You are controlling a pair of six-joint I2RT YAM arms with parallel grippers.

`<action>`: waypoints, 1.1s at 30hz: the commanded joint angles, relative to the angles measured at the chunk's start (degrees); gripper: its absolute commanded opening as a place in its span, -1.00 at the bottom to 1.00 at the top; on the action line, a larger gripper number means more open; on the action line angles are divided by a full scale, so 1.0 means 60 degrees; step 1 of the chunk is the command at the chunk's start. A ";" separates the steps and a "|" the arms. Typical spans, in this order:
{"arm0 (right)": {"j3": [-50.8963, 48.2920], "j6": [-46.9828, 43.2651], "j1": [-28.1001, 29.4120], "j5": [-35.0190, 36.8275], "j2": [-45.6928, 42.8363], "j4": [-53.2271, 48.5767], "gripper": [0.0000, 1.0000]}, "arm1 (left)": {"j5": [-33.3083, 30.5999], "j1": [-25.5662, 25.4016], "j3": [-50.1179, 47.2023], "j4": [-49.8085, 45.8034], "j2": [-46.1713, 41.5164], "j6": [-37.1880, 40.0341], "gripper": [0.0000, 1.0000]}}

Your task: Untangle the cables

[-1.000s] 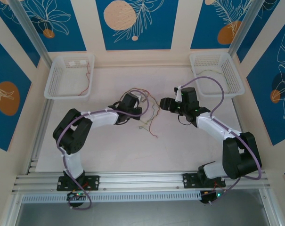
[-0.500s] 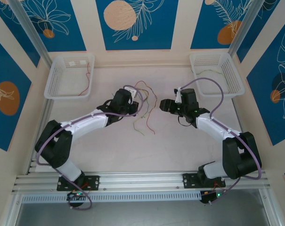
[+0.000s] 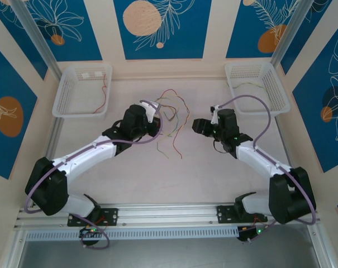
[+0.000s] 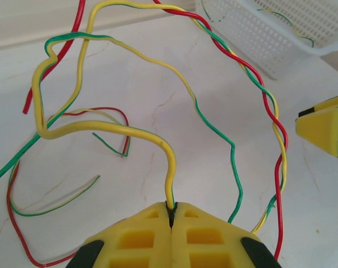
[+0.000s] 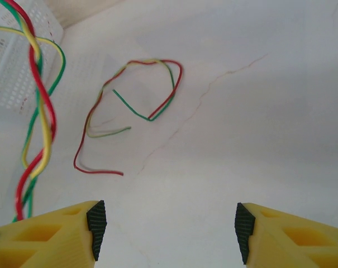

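Note:
Next, my left gripper lets go of the yellow cable on the table (image 3: 187, 133) between the red cable and my right gripper.
The cables (image 3: 173, 111) are a tangle of thin red, green and yellow wires at mid table, partly lifted. My left gripper (image 3: 153, 111) is shut on a yellow cable (image 4: 101, 127), which rises from the closed tips (image 4: 172, 209) and loops left. A twisted red, yellow and green strand (image 4: 271, 114) hangs on the right of that view. My right gripper (image 3: 196, 125) stands open, facing the tangle from the right with nothing between its pads (image 5: 96, 223). The same twisted strand (image 5: 37, 128) hangs at its left. More loose cables (image 5: 129, 100) lie flat on the table ahead.
A white basket (image 3: 68, 95) at the back left holds a red wire (image 3: 105, 92). Another white basket (image 3: 272, 89) at the back right holds a thin greenish wire (image 3: 252, 85). The right gripper's yellow finger (image 4: 325, 128) appears at the edge of the left wrist view.
The left arm has lifted and drawn back to the left, carrying the cable tangle up. The right gripper drifted slightly right and stays open.

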 commanded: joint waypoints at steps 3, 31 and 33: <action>-0.0708 -0.0178 0.0013 0.1341 -0.1304 0.0697 0.30 | 0.1370 -0.0140 -0.0166 0.0836 0.0004 0.0163 -1.00; -0.2445 -0.0720 0.0065 0.3052 -0.4469 0.0630 0.30 | 0.0537 -0.0878 0.5240 -0.0761 0.5940 -0.0222 -0.16; -0.2406 -0.0800 0.0047 0.2958 -0.4441 0.0652 0.30 | 0.0390 -0.0875 0.5184 -0.0930 0.5659 -0.0095 -0.04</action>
